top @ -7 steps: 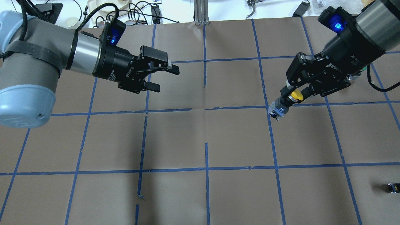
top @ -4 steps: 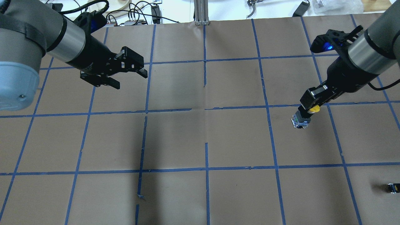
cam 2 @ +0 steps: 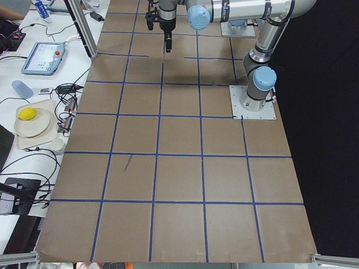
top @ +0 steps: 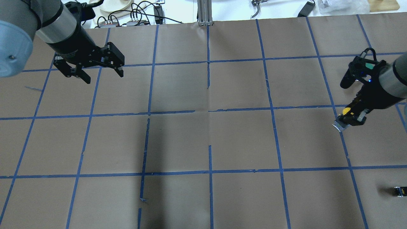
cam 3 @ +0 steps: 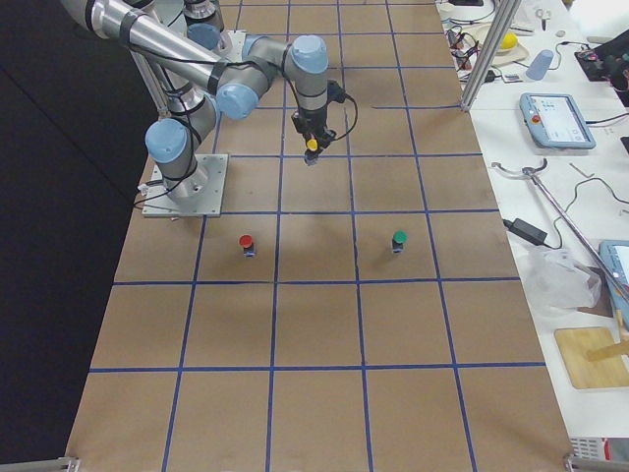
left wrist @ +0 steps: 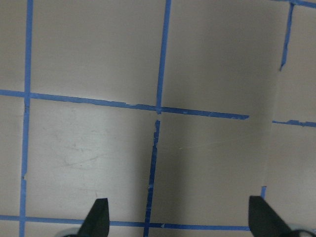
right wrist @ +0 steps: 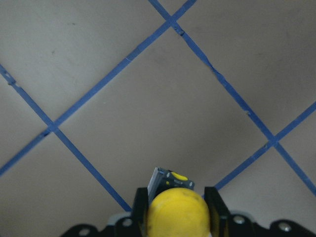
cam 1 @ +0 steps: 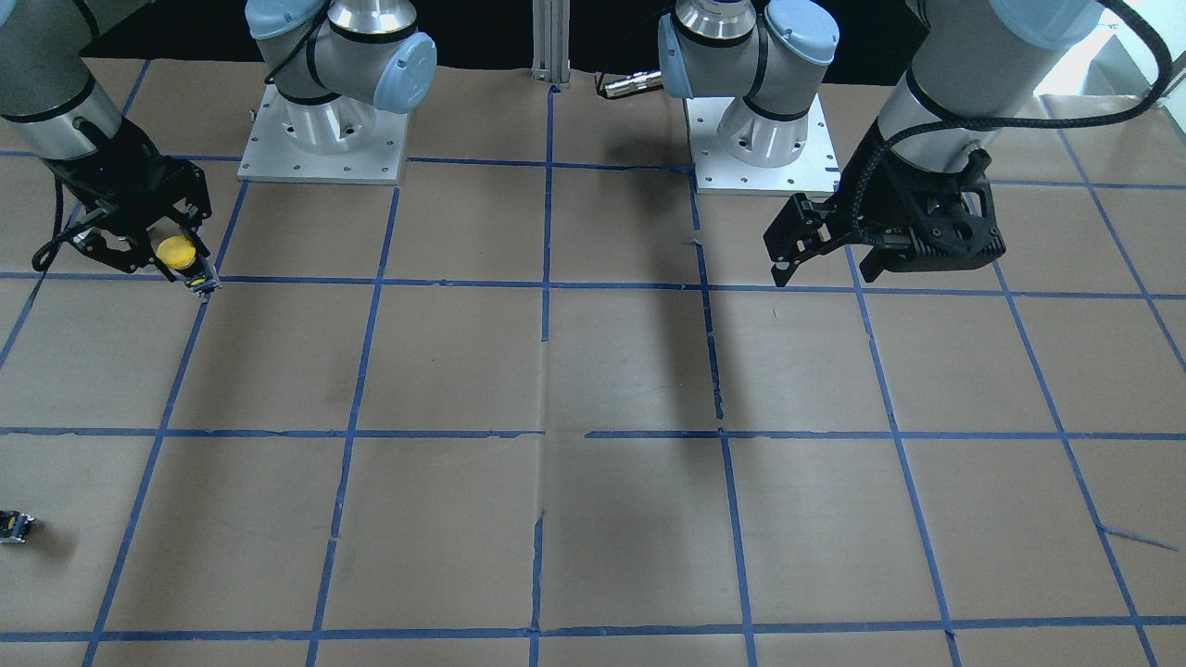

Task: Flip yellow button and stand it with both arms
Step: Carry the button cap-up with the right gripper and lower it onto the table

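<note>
Next, the right gripper releases the yellow button inside the empty tape square (cam 1: 79, 356) next to the small black part's square.
The yellow button (top: 346, 111) is held in my right gripper (top: 352, 117), which is shut on it at the table's right side. Its yellow cap points up and its grey body (top: 339, 124) hangs down towards the paper. In the right wrist view the cap (right wrist: 176, 212) sits between the two fingers. The button also shows in the front view (cam 1: 174, 251) and the right side view (cam 3: 312, 146). Its base hangs well clear of the table. My left gripper (top: 104, 78) is open and empty, far off at the back left; its fingertips (left wrist: 96, 219) show over bare paper.
The table is brown paper with a blue tape grid (top: 210, 111). A red-capped button stands at the front right. A red-capped button (cam 3: 246, 243) and a green-capped one (cam 3: 398, 239) stand further out. Cables clutter the bench (top: 133, 14) behind.
My right gripper has moved right and turned downward with the yellow button, so the cap is now on top. My left gripper has drawn back to the left, still open.
</note>
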Robot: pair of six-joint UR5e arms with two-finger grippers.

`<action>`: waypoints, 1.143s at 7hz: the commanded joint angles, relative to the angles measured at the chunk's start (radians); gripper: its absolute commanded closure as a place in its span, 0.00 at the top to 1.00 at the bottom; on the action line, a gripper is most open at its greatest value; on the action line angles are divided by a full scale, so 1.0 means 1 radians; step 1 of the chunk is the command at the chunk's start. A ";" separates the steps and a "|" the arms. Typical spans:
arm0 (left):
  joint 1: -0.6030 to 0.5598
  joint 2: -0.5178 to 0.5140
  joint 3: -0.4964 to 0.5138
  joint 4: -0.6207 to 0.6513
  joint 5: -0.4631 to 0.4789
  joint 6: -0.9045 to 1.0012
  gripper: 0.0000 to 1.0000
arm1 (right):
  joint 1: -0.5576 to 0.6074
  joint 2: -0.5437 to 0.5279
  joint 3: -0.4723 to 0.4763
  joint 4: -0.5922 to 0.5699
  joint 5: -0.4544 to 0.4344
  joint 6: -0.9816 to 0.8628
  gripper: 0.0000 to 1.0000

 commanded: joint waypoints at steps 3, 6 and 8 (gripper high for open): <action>-0.096 -0.026 0.078 -0.075 0.068 0.046 1.00 | -0.348 0.188 0.052 -0.212 0.137 -0.835 0.33; -0.041 -0.026 0.073 -0.075 0.061 0.066 1.00 | -0.429 0.336 0.039 -0.349 0.171 -1.178 0.34; -0.046 -0.029 0.074 -0.076 0.062 0.058 1.00 | -0.432 0.350 0.039 -0.356 0.135 -1.199 0.35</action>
